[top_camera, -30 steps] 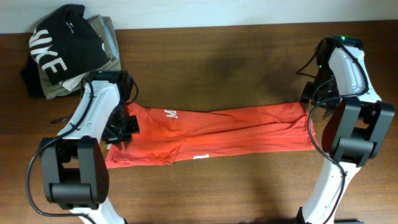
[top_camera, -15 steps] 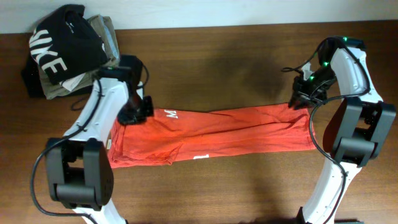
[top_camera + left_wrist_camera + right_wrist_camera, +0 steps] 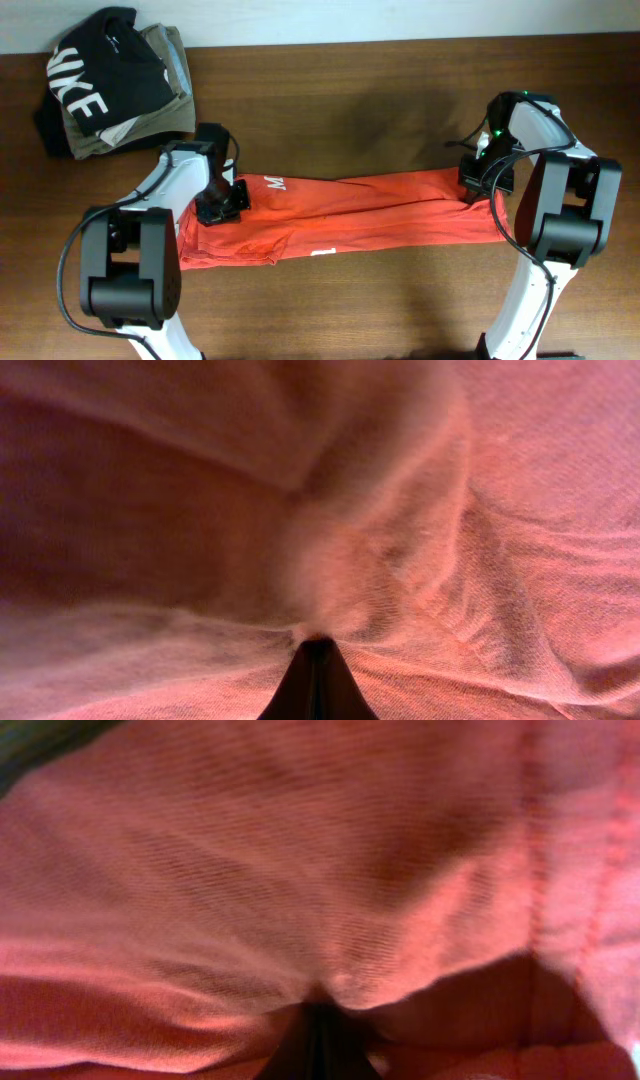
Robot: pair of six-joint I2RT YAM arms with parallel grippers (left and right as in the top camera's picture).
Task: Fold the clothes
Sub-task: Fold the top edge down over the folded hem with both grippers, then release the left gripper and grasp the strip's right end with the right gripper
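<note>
My right gripper pinches short of the T-shirt's stitched hem; it should open and take that hem (image 3: 570, 870) before folding this end toward the middle.
The clothes (image 3: 380, 210), a red-orange T-shirt with bits of white lettering showing, lie folded into a long strip across the brown table (image 3: 350, 110). My left gripper (image 3: 222, 203) is down on the strip's upper left edge. In the left wrist view its dark fingers (image 3: 317, 652) are shut, with the fabric (image 3: 500, 510) bunched at their tips. My right gripper (image 3: 475, 185) is down on the strip's upper right corner. There too the fingers (image 3: 320, 1015) are shut with cloth (image 3: 250, 850) puckered at the tips. Fabric fills both wrist views.
A black garment with large white letters (image 3: 95, 75) lies on olive-grey folded garments (image 3: 170, 95) at the table's back left corner. The table's far edge meets a white wall (image 3: 350, 20).
Both grippers have come down onto the shirt's upper edge and closed. The left one shifted inward and down, and the right one moved inward and down onto the right corner.
</note>
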